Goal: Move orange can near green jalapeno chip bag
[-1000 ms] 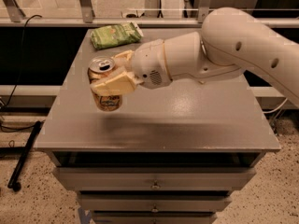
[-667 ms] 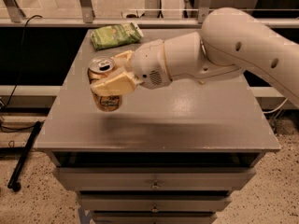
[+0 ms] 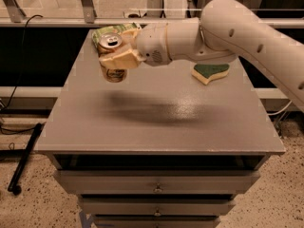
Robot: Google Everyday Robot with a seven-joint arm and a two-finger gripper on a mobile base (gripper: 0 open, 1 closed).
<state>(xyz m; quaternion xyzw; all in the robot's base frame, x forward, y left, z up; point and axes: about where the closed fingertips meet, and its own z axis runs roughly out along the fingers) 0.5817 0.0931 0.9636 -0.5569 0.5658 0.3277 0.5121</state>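
The robot's gripper needs to release the orange can beside the green jalapeno chip bag's end facing the sponge [image 3: 134, 50].
My gripper [image 3: 115, 56] is shut on the orange can [image 3: 112, 57] and holds it upright in the air above the back left part of the grey table [image 3: 161, 113]. The can's silver pull-tab top faces up. The green jalapeno chip bag [image 3: 107, 31] lies at the table's back left corner, right behind the can. The can and my fingers hide most of the bag. My white arm reaches in from the upper right.
A green-and-yellow sponge [image 3: 210, 72] lies on the back right part of the table, under my arm. Drawers sit below the table's front edge. A black cable [image 3: 21, 75] hangs on the left, and a rail runs behind the table.
My gripper has carried the can toward the back of the table, closer to the chip bag. The sponge, hidden by the arm before, now shows.
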